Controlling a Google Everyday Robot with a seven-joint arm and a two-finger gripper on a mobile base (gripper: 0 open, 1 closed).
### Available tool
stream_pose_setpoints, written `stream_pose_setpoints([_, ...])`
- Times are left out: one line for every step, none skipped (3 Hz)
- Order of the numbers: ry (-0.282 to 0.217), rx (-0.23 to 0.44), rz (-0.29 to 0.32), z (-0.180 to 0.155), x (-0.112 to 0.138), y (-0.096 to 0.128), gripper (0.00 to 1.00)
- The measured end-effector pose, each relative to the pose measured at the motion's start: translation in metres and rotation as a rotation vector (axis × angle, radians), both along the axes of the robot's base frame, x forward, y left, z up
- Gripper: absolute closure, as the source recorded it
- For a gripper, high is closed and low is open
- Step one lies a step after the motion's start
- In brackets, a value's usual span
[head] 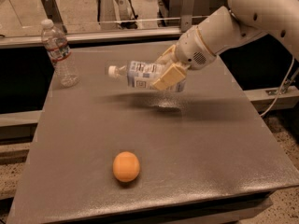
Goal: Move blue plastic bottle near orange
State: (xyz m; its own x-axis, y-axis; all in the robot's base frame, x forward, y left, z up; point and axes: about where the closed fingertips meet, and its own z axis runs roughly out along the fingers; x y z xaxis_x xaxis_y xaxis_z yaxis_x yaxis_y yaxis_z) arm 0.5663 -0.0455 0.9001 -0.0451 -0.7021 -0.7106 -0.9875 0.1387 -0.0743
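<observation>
Next, I release the blue plastic bottle on its side on the grey table (pixel 137 127) just behind the orange.
The blue plastic bottle (pixel 140 74) has a pale blue-and-white label and a white cap pointing left. It hangs on its side in the air above the middle of the grey table (pixel 210 139). My gripper (pixel 169 73) is shut on the bottle's right half, with a tan finger (pixel 168 77) across the label. The white arm reaches in from the upper right. The orange (pixel 126 166) sits on the table near the front, below and slightly left of the bottle, well apart from it.
A clear ribbed water bottle (pixel 59 53) with a red-and-white label stands upright at the table's back left corner. A metal rail and posts (pixel 117 31) run behind the table. A cable (pixel 280 92) hangs at the right.
</observation>
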Motion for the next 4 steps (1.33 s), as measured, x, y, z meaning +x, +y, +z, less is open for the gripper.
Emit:
stream_pose_setpoints([0.029,-0.012,0.044,-0.013,-0.03,0.02,1.0])
stream_pose_setpoints([0.067,-0.026,0.055,-0.026,-0.061,0.028,1.0])
stream_pose_setpoints([0.086,-0.03,0.064,-0.029,-0.088,0.035,1.0])
stream_pose_setpoints([0.102,-0.036,0.061,-0.036,-0.105,0.034,1.0])
